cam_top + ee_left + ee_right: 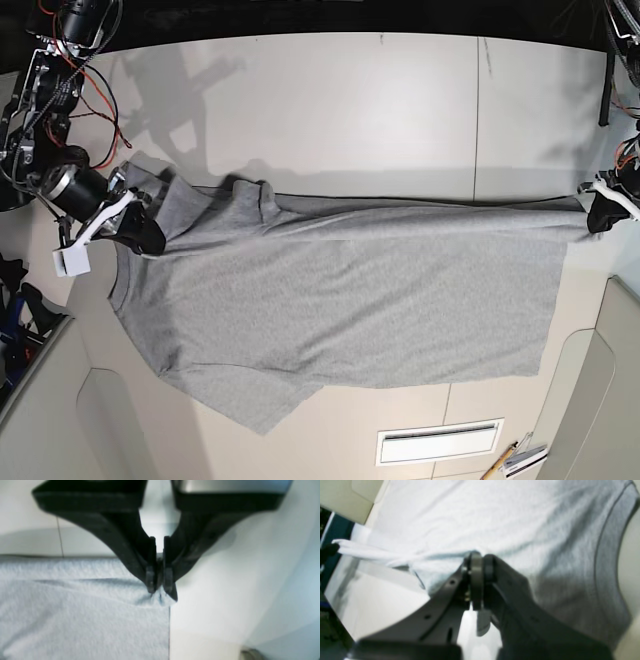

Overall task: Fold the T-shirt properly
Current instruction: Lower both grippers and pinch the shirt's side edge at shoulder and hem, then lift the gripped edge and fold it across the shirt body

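Observation:
My right gripper needs to let go of the pinched shoulder on the T-shirt's flat body, just in from the ribbed collar (168, 281).
The heather-grey T-shirt (350, 290) lies stretched across the white table (330, 110), plain side up, with its neck end at the base view's left and its hem at the right. My right gripper (148, 236) is shut on the cloth at the shoulder beside the ribbed collar (607, 555). In the right wrist view the pads (476, 575) pinch a bunched fold of the T-shirt (495, 517). My left gripper (598, 213) is shut on the far hem corner. In its wrist view the left gripper (160, 592) pinches a puckered corner of the T-shirt (75, 620). A sleeve (255, 405) spreads toward the front edge.
A slotted vent (438, 442) sits in the table near the front, with a pencil and small items (512, 460) beside it. Red wires and cables (70, 60) hang at the right arm's base. Panel seams (477, 110) cross the tabletop.

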Motion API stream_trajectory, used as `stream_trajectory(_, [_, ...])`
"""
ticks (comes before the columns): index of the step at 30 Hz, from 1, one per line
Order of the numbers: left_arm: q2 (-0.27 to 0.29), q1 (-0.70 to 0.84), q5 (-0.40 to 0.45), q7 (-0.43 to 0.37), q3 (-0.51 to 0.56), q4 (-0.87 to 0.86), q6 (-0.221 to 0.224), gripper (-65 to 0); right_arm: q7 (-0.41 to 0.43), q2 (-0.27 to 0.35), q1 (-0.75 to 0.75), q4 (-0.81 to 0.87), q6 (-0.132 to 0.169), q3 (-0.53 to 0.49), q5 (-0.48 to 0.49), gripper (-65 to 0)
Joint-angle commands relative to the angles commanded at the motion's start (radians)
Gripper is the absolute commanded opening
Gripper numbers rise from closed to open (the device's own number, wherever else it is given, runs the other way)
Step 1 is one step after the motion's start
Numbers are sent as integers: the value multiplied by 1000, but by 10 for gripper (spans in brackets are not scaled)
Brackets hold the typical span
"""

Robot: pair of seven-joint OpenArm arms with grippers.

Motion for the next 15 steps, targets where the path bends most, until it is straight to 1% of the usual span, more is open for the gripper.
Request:
stream_trajectory(1, [0, -13, 0, 0, 6, -8, 0, -650, 0, 0, 18, -23, 0, 0, 0, -650])
stream_trajectory(3, [0, -34, 2, -5, 34, -24, 0, -650, 0, 0, 51, -67, 10, -1, 0, -650])
stream_trajectory(7, [0, -97, 79, -63, 134, -64, 4, -650, 15, 0, 117, -160, 11, -8, -4, -650])
stream_trajectory(10, [2, -150, 137, -90, 193, -108, 9, -650, 59, 0, 161, -235, 11, -21, -58, -650])
stream_trajectory(12, [2, -186, 164, -105, 214, -146, 47, -650, 83, 0, 187, -283, 11, -30, -97, -650])
stream_trajectory(14, [2, -220, 196, -127, 228, -192, 49, -650, 107, 0, 212, -328, 11, -41, -125, -650])
stream_trajectory(15, [3, -234, 198, -136, 232, -217, 49, -650, 121, 0, 224, -347, 11, -48, -137, -650])
